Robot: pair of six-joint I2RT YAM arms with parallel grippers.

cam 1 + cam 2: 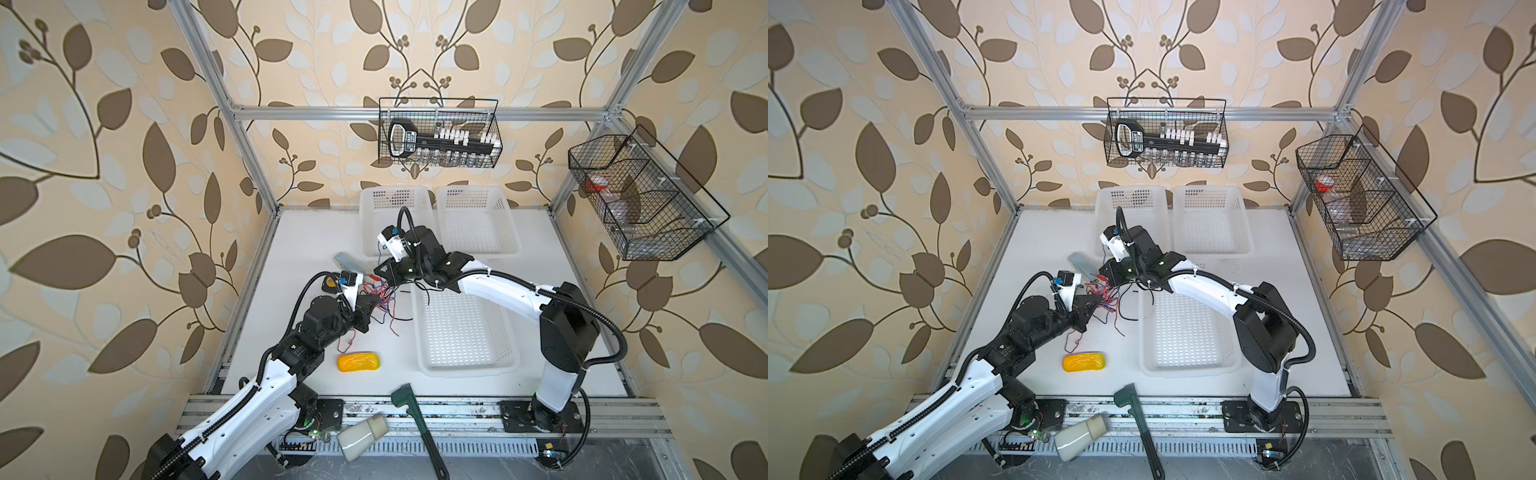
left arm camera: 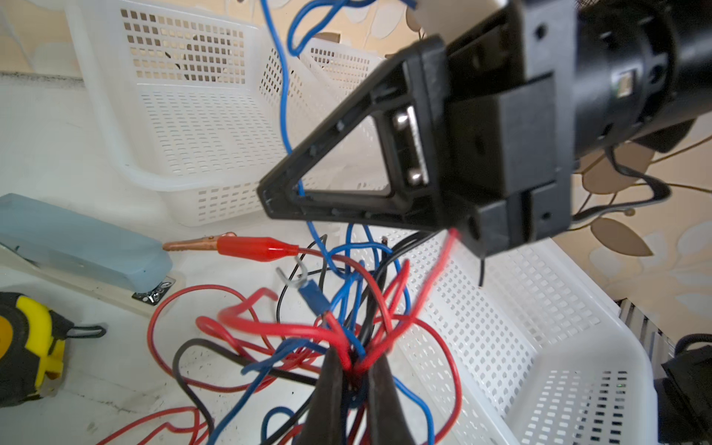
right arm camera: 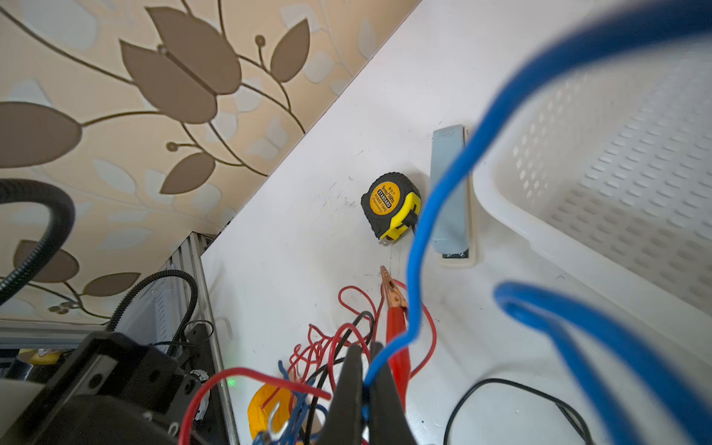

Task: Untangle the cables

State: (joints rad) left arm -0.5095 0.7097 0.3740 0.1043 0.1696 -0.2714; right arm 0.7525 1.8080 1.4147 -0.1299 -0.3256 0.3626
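The robot's right gripper will pull the blue cable up and to the right, away from the tangle, until it slips out of the closed fingers. The cable now hangs just above the tangle's far side.
The cables (image 1: 384,297) are a tangle of thin red, blue and black wires on the white table, seen in both top views (image 1: 1109,299). My left gripper (image 2: 354,366) is shut on a bunch of these cables (image 2: 346,319) and sits at the tangle's left side (image 1: 377,302). My right gripper (image 3: 365,358) is shut on a blue cable (image 3: 424,231) that loops up past the camera; it hangs just above the tangle's far side (image 1: 380,267). A red alligator clip (image 2: 250,246) lies at one red wire's end.
A white basket (image 1: 469,371) lies right of the tangle, and two more (image 1: 365,224) (image 1: 478,192) stand at the back. A grey-blue stapler (image 1: 347,262) and a tape measure (image 3: 391,204) lie to the far left. A yellow object (image 1: 359,362) and a green tool (image 1: 415,415) lie in front.
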